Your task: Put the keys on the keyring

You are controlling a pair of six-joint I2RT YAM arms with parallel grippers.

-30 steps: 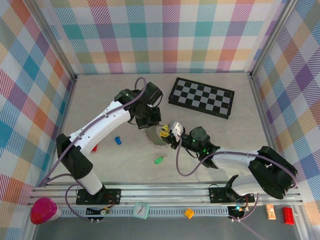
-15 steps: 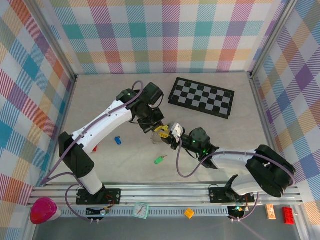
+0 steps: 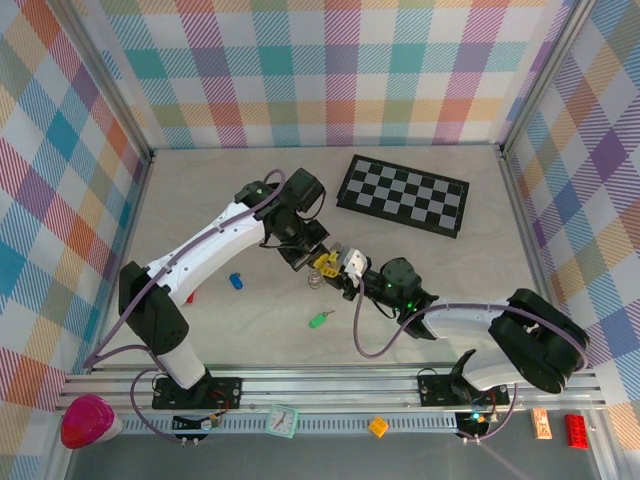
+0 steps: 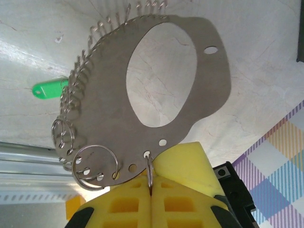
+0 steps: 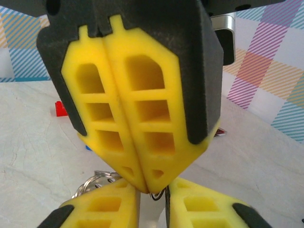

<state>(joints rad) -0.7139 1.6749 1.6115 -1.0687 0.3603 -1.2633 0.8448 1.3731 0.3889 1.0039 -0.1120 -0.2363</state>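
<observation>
The left gripper's fingers cover the split ring's loose end, so the left gripper needs to turn and take the split ring point(image 4: 149, 162) beside the plate, leaving that end of the ring clear.
The keyring point(image 4: 204, 95) is a flat silvery plate with an oval hole and small wire rings along its rim. It hangs from my left gripper point(image 4: 150, 187), which is shut on one split ring. In the top view the left gripper point(image 3: 318, 256) and right gripper point(image 3: 338, 268) meet tip to tip over the table's middle, with the keyring point(image 3: 314, 281) below them. My right gripper point(image 5: 153, 209) stands narrowly open, and the thin metal tip of one of its own fingers shows in the gap. The green key point(image 3: 319, 320) and the blue key point(image 3: 236, 281) lie loose on the table.
A checkerboard point(image 3: 403, 195) lies at the back right. A small red piece point(image 3: 188, 297) sits beside the left arm. Plaid walls close three sides. The front rail holds small items, among them a pink one point(image 3: 88, 420).
The left gripper has carried the keyring a little right and nearer, up against the right gripper. The right jaws have narrowed. Both keys lie where they were.
</observation>
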